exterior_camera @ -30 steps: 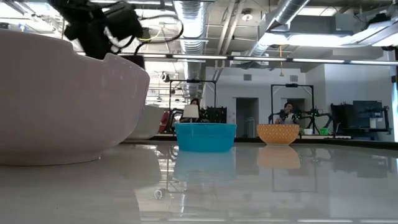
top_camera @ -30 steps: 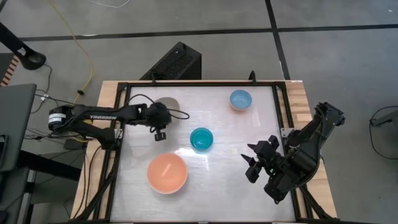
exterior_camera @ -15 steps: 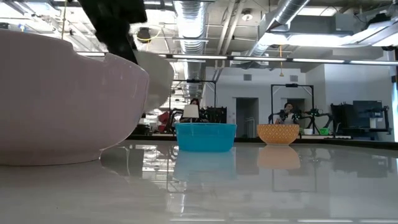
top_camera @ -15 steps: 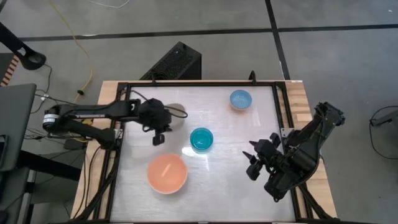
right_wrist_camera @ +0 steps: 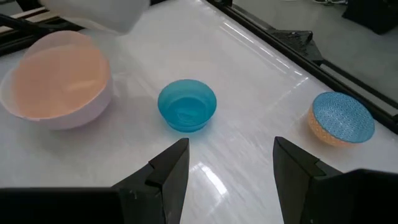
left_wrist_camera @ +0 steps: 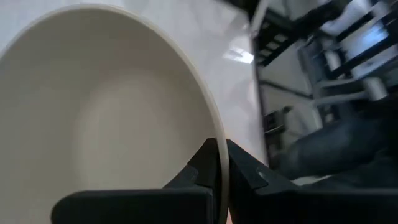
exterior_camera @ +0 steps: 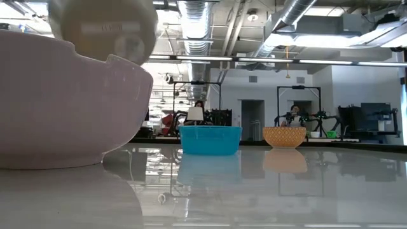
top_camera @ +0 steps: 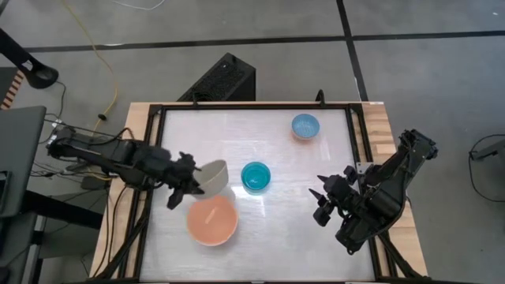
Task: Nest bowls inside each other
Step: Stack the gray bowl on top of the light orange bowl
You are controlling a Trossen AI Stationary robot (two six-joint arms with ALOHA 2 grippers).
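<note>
Next, the left gripper releases the grey-beige bowl, which hangs above the salmon-pink bowl now, inside the salmon-pink bowl (top_camera: 214,211) near the table's front.
My left gripper (top_camera: 196,181) is shut on a pale grey-beige bowl (top_camera: 214,175) and holds it in the air, just beyond the far rim of the salmon-pink bowl (top_camera: 211,220). In the low view the held bowl (exterior_camera: 102,27) hangs above the salmon-pink bowl (exterior_camera: 63,95), which stands on the table near the left front. A small teal bowl (top_camera: 255,176) stands at mid-table. The light blue bowl (top_camera: 305,126) stands toward the far right. My right gripper (top_camera: 326,202) waits open above the table's right side, with nothing between its fingers. My left gripper pinches the grey-beige bowl's rim (left_wrist_camera: 214,127), one finger inside the bowl and one outside. The fingers come from the table's left, slanting down. The bowl is lifted clear of the table and tilted, its opening turned toward the gripper.
A black frame (top_camera: 237,106) runs round the white tabletop. Bare tabletop lies between the teal bowl (right_wrist_camera: 186,104) and my right gripper (right_wrist_camera: 230,168). The room beyond the far edge shows in the low view.
My left gripper has risen and swung from the far left of the table toward the near edge and the salmon-pink bowl, rolling its wrist. The grey-beige bowl has come with it, lifted clear of the table and tipped.
</note>
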